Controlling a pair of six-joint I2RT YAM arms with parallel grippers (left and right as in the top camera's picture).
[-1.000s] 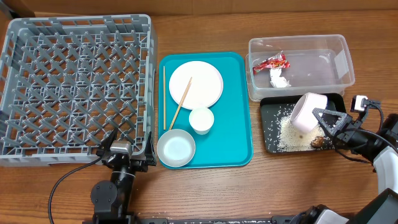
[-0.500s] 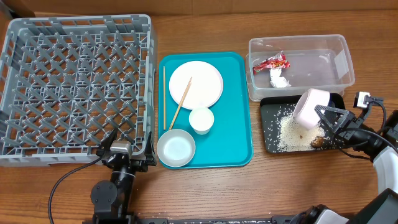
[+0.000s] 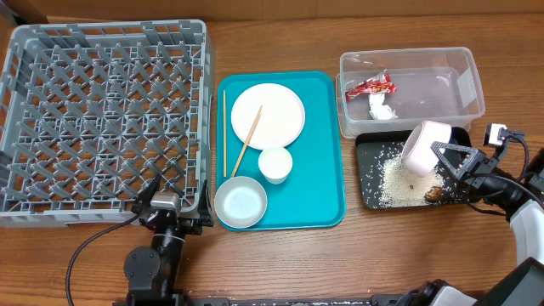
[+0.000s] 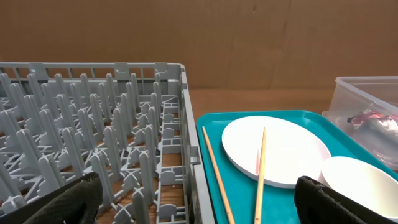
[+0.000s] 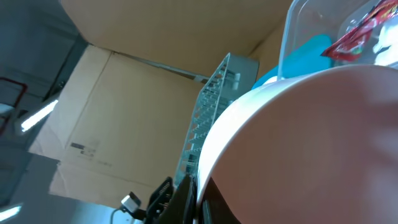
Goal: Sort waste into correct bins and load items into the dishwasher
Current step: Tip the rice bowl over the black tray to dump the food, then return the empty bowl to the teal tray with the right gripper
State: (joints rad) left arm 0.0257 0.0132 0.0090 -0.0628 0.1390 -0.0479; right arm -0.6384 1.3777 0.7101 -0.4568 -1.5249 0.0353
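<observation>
The robot's right gripper needs to set the pale pink bowl down on the teal tray's empty front corner [image 3: 306, 201] near the small cup.
My right gripper [image 3: 444, 156] is shut on the rim of a pale pink bowl [image 3: 423, 147], tipped on its side over the black tray [image 3: 369, 180], where white rice [image 3: 396, 177] and dark crumbs [image 3: 433, 194] lie. The bowl fills the lower right of the right wrist view [image 5: 311, 143]. The clear tub [image 3: 463, 93] holds a red wrapper [image 3: 371, 85] and a white paper wad [image 3: 381, 108]. The teal tray [image 3: 323, 153] carries a white plate [image 3: 268, 115], a chopstick [image 3: 246, 140], a small cup [image 3: 275, 163] and a white bowl [image 3: 240, 202]. My left gripper [image 4: 199, 199] is open at the front corner of the grey dish rack [image 3: 102, 119].
A second chopstick [image 3: 224, 132] lies along the teal tray's left edge. The rack's wall [image 4: 189, 155] stands right beside the tray's edge in the left wrist view. Bare wooden table lies in front of the tray and rack.
My right gripper has moved the pink bowl slightly rightward over the black tray. The left arm has not moved.
</observation>
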